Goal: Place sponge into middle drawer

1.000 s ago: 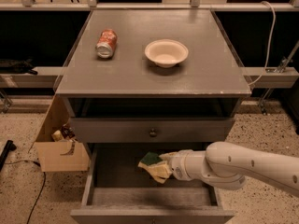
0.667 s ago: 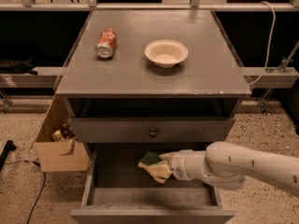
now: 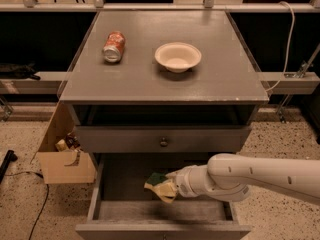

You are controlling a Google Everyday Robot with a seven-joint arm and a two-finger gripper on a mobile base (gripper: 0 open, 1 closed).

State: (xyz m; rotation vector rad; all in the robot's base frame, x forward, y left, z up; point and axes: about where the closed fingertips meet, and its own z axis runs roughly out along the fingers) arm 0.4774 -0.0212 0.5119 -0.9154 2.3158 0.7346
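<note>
My gripper needs to let go of the sponge on the grey bottom near the middle of the open drawer (image 3: 162, 196).
The sponge (image 3: 159, 186), dark green over pale yellow, hangs tilted in my gripper (image 3: 171, 186) inside the open middle drawer (image 3: 122, 178). It is a little above the drawer's grey floor, near the middle. My gripper is shut on the sponge's right side. The white arm (image 3: 250, 176) reaches in from the right, over the drawer's right wall. The drawer is pulled well out, and its front board (image 3: 160, 230) is at the bottom of the view.
Above the open drawer is a shut drawer front with a round knob (image 3: 163, 142). On the cabinet top lie a red-orange soda can (image 3: 113, 46) and a white bowl (image 3: 178, 56). An open cardboard box (image 3: 65, 164) stands on the floor at the left.
My gripper and the sponge have moved slightly down and to the left, deeper into the open drawer. Nothing else has moved.
</note>
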